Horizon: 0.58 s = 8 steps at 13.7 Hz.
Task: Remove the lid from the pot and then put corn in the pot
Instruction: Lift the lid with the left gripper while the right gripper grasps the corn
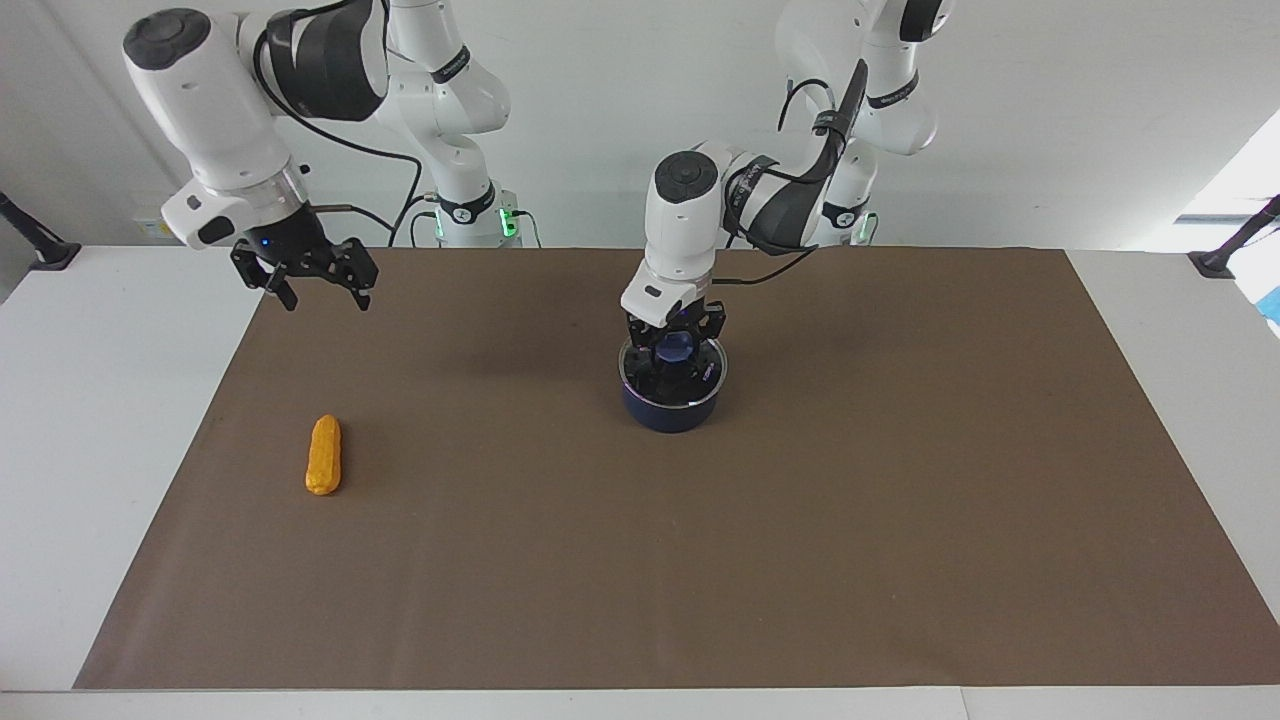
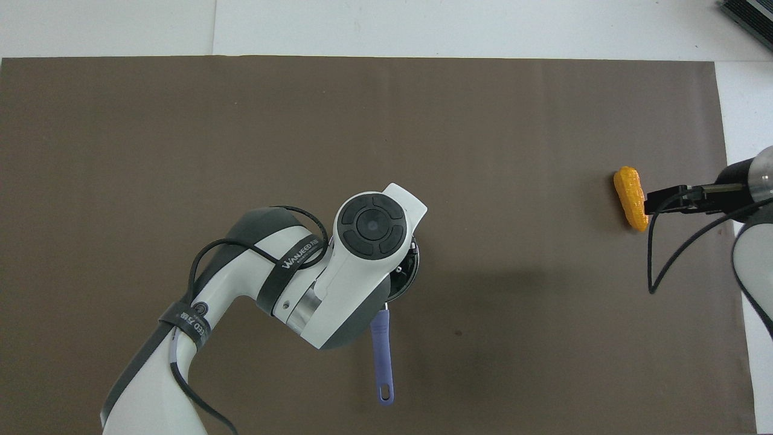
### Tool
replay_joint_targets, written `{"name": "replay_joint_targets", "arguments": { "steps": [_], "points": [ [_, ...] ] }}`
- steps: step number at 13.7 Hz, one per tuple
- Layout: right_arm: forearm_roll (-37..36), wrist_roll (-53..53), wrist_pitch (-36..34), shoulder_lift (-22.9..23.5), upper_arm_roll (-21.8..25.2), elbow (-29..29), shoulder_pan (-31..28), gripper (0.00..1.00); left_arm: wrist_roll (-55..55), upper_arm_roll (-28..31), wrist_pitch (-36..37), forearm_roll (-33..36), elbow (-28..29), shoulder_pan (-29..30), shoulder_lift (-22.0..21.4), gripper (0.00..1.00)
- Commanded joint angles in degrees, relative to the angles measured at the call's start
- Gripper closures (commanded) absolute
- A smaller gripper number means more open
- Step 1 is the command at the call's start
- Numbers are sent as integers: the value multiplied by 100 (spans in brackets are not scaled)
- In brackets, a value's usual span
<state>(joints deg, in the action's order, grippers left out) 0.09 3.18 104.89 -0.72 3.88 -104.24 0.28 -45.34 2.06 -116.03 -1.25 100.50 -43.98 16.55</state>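
My right gripper should move to the corn's middle (image 2: 630,196) next and close there, so both of the corn's ends stick out.
The dark blue pot (image 1: 672,410) stands mid-mat, its long handle (image 2: 381,356) pointing toward the robots. The glass lid (image 1: 706,380) lies on it. My left gripper (image 1: 676,350) reaches straight down onto the lid, its fingers drawn in against the blue knob (image 1: 676,346). In the overhead view the left arm hides most of the pot and lid. The orange-yellow corn (image 1: 323,455) (image 2: 630,197) lies on the mat toward the right arm's end. My right gripper (image 1: 327,298) hangs open and empty in the air, above the mat right beside the corn, on its right in the overhead view.
A brown mat (image 1: 900,520) covers most of the white table (image 1: 90,450). Black clamp mounts (image 1: 40,245) stand at the table's corners nearest the robots.
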Motion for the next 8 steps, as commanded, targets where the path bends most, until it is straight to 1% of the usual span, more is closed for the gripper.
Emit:
{"name": "replay_joint_targets", "arguments": {
  "steps": [1,2,4,5,7,8],
  "points": [
    [105,296,538,561,-27,-18,-116,0,-98,49,10,-15,31,-32,-91,76],
    [105,402,785,790,-27,-27,-185,0,-98,49,36,-7,23,-32,-126,81],
    [105,543,1225,1081,-27,-53,-309,0,-98,67,159,-7,-65,-23,-170,97],
    [105,622,1314,1213,-27,-53,-344,0,-98,75,299,11,-187,-6,-170,100],
    [105,806,1839,1529,-27,-62,-519,0,-89,110,493,37,-329,12,-205,100],
    [105,816,2077,1679,-27,-62,-520,0,-89,119,537,46,-329,47,-301,100]
  ]
}}
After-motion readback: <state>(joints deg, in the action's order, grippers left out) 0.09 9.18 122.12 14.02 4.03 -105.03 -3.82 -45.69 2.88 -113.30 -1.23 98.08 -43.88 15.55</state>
